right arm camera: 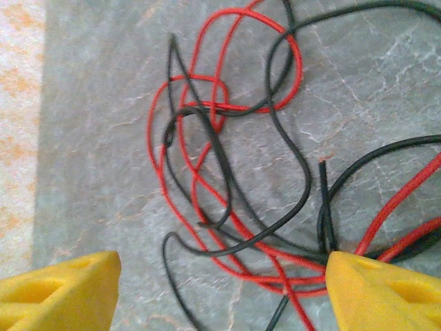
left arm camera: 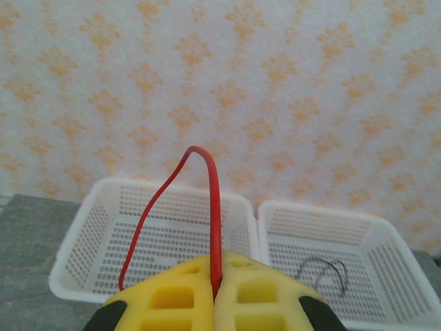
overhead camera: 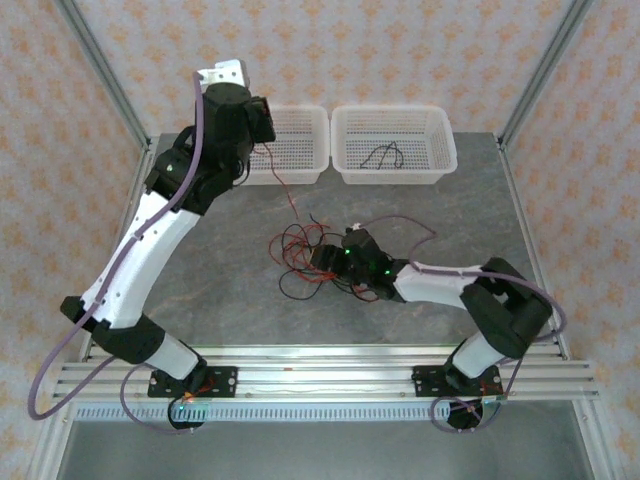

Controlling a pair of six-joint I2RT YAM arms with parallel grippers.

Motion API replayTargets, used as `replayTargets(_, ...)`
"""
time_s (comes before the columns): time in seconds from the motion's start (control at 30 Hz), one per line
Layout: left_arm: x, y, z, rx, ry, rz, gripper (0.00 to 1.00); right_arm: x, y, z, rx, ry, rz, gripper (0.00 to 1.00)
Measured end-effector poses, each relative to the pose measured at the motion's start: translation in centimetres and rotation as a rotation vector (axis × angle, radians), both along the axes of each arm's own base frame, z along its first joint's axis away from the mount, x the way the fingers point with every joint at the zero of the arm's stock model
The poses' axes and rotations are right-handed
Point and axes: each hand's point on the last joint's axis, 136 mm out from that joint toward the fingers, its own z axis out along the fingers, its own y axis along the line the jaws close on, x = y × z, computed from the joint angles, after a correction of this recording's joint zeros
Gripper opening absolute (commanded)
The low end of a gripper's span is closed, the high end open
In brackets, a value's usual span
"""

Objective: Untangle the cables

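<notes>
I will release the red cable from my left gripper inside the empty white basket [overhead camera: 279, 141] [left arm camera: 176, 240], next to the basket that holds the black cable.
A tangle of thin red and black cables [overhead camera: 303, 252] lies mid-table. In the right wrist view the same cables [right arm camera: 227, 172] loop across one another on the grey surface. My right gripper [right arm camera: 220, 296] is open low over the tangle, its yellow fingers [right arm camera: 62, 293] spread wide, the right one touching several strands. From above, this right gripper [overhead camera: 332, 260] sits at the tangle's right edge. My left gripper [left arm camera: 216, 279] is shut on a red cable [left arm camera: 215, 207] that arches up and falls away to the left. That left gripper [overhead camera: 260, 128] is raised over the left basket, and the red cable [overhead camera: 285, 190] trails down to the tangle.
Two white perforated baskets stand at the back: the left basket [overhead camera: 300, 150] and the right basket [overhead camera: 435, 150], which holds one black cable [overhead camera: 383, 155]. In the left wrist view, the black cable [left arm camera: 324, 272] lies in the right basket [left arm camera: 386, 241].
</notes>
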Motion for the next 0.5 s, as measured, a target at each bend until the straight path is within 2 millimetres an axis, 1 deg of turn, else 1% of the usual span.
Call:
replayTargets(0.17, 2.6, 1.7, 0.9, -0.001, -0.056, 0.061, 0.00, -0.9, -1.2, 4.4, 0.020, -0.080, 0.019, 0.76)
replayTargets(0.27, 4.3, 2.5, 1.1, 0.000, -0.091, 0.091, 0.00, -1.5, -1.9, 6.6, 0.032, -0.118, 0.025, 0.74)
replayTargets(0.37, 6.3, 3.1, 1.2, 0.005, -0.123, 0.120, 0.00, -2.2, -2.7, 8.0, 0.036, -0.143, 0.026, 0.72)
replayTargets(0.5, 8.9, 4.2, 1.7, 0.005, -0.169, 0.158, 0.00, -2.7, -3.7, 8.9, 0.029, -0.156, 0.016, 0.72)
